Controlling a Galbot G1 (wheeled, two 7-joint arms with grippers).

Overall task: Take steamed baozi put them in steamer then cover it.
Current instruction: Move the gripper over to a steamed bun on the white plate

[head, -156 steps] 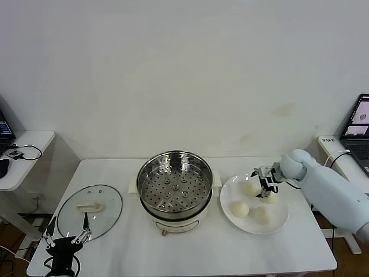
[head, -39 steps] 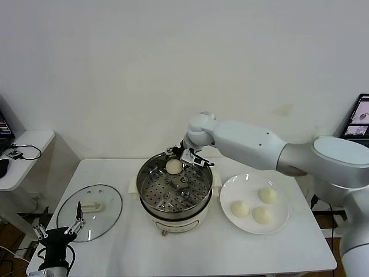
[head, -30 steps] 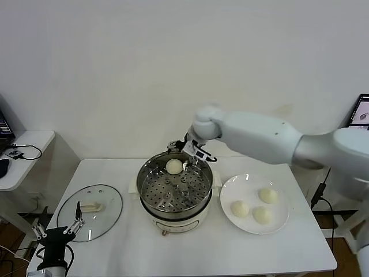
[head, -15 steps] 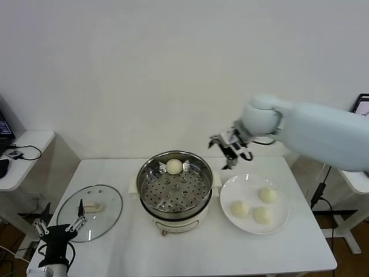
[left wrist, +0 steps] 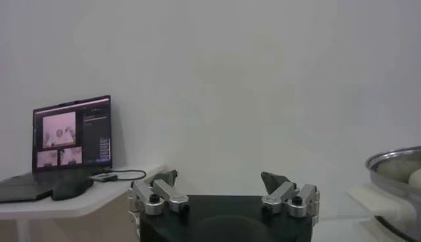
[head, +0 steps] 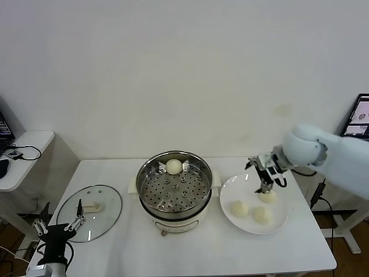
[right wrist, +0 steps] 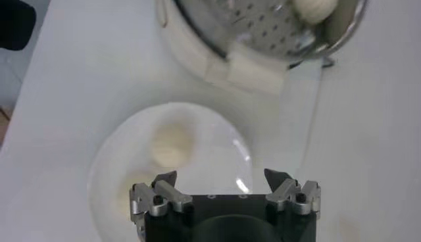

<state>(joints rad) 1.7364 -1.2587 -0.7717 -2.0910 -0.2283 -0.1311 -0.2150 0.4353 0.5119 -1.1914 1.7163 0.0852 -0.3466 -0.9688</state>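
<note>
The robot's right gripper needs to next go to the white plate and close on the sides of the baozi (head: 239, 208) (right wrist: 172, 145) nearest the steamer.
One baozi (head: 173, 166) lies on the perforated tray at the back of the steamer (head: 174, 191); it also shows in the right wrist view (right wrist: 314, 8). Three baozi lie on the white plate (head: 282, 217): one at the back (head: 267, 197), one at the left (head: 240, 208), one at the front (head: 262, 214). My right gripper (head: 265, 178) is open and empty well above the back baozi. The glass cover (head: 89, 211) with its cream handle lies flat on the table at the left. My left gripper (head: 56, 228) is open and empty at the table's front left corner, next to the cover.
The steamer stands on a white base mid-table. Side tables with laptops stand at the far left (left wrist: 74, 148) and far right (head: 360, 118). A wall rises behind the table.
My right gripper let go of a baozi in the steamer, then swung right to well above the plate's back baozi. The left arm barely moved.
</note>
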